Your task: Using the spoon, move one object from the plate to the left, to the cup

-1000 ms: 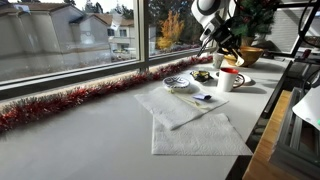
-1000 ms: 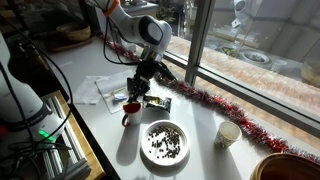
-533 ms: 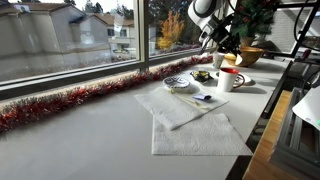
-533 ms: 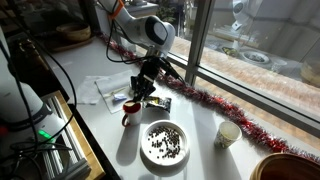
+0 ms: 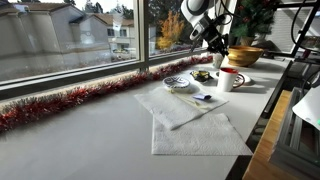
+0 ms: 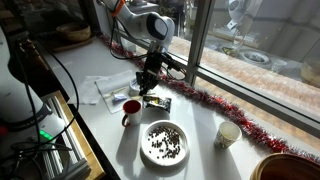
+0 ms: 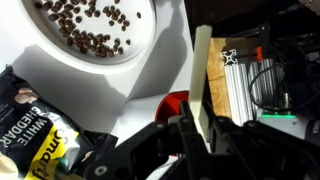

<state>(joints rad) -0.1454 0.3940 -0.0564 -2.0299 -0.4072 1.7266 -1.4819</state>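
The spoon will be released from my gripper in the small pale plate with the bluish rim (image 5: 176,81), near the snack packet.
My gripper (image 7: 196,128) is shut on a pale flat handle, the spoon (image 7: 203,75), which sticks up between the fingers. In both exterior views the gripper (image 5: 215,42) (image 6: 146,88) hangs on the window side of the white mug (image 5: 230,78) (image 6: 131,110). The mug's red inside shows just beyond the fingers in the wrist view (image 7: 175,104). The small pale plate with a bluish rim (image 5: 178,83) sits on a napkin, left of the mug and below the gripper's left side. The spoon's bowl end is hidden.
A large white plate of dark beans (image 6: 165,143) (image 7: 100,50) lies beside the mug. A snack packet (image 6: 158,102) (image 7: 35,130), a paper cup (image 6: 228,135), a wooden bowl (image 5: 247,55), white napkins (image 5: 195,125) and red tinsel along the window (image 5: 70,100) are around. The table edge (image 7: 225,100) is close.
The gripper has moved away from the mug toward the window side, still holding the spoon. Nothing on the table has moved.
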